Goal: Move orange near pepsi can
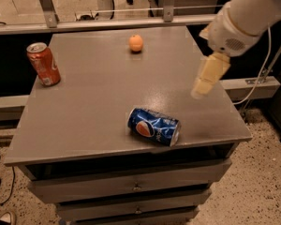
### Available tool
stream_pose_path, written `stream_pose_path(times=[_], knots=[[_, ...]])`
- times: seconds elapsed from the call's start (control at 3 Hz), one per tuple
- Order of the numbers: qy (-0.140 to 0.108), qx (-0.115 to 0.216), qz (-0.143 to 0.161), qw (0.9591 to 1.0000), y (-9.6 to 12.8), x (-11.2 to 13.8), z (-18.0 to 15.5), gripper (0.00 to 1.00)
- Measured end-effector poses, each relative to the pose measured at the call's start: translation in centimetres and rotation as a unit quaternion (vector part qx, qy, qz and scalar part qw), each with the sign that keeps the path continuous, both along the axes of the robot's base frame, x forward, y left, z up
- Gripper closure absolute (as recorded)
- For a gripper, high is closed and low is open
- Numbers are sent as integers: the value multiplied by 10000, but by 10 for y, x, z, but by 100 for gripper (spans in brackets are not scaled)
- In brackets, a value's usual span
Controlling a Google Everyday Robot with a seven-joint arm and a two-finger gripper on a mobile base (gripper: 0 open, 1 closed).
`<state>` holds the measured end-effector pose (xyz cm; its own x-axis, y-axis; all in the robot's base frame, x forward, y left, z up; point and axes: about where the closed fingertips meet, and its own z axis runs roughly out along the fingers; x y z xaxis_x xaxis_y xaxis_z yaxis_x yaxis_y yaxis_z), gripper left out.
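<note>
Next, I grip the upper half of the orange (136, 39) at the grey table top's far middle.
The orange (136, 43) is a small round fruit on the far middle of the grey table top (93, 97). The pepsi can (154, 126), blue with the globe logo, lies on its side near the table's front edge. My gripper (207, 78) hangs from the white arm at the right, above the table's right side, well apart from both the orange and the pepsi can. It holds nothing that I can see.
An orange-red soda can (43, 63) stands upright at the table's left edge. The table is a drawer cabinet (131, 186). A metal rail (103, 25) runs behind it. A white cable (262, 74) hangs at the right.
</note>
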<state>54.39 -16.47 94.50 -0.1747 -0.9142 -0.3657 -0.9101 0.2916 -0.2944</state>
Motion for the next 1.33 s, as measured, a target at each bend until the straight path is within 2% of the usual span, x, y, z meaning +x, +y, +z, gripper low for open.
stream_pose_path(times=[0.33, 0.67, 1.0, 1.33], knots=[[-255, 488, -35, 9985, 32, 74, -20, 0], [-298, 1000, -174, 9944, 56, 144, -37, 0], [-290, 995, -170, 9945, 57, 144, -38, 0], [-443, 1425, -306, 9883, 60, 159, -33, 0]])
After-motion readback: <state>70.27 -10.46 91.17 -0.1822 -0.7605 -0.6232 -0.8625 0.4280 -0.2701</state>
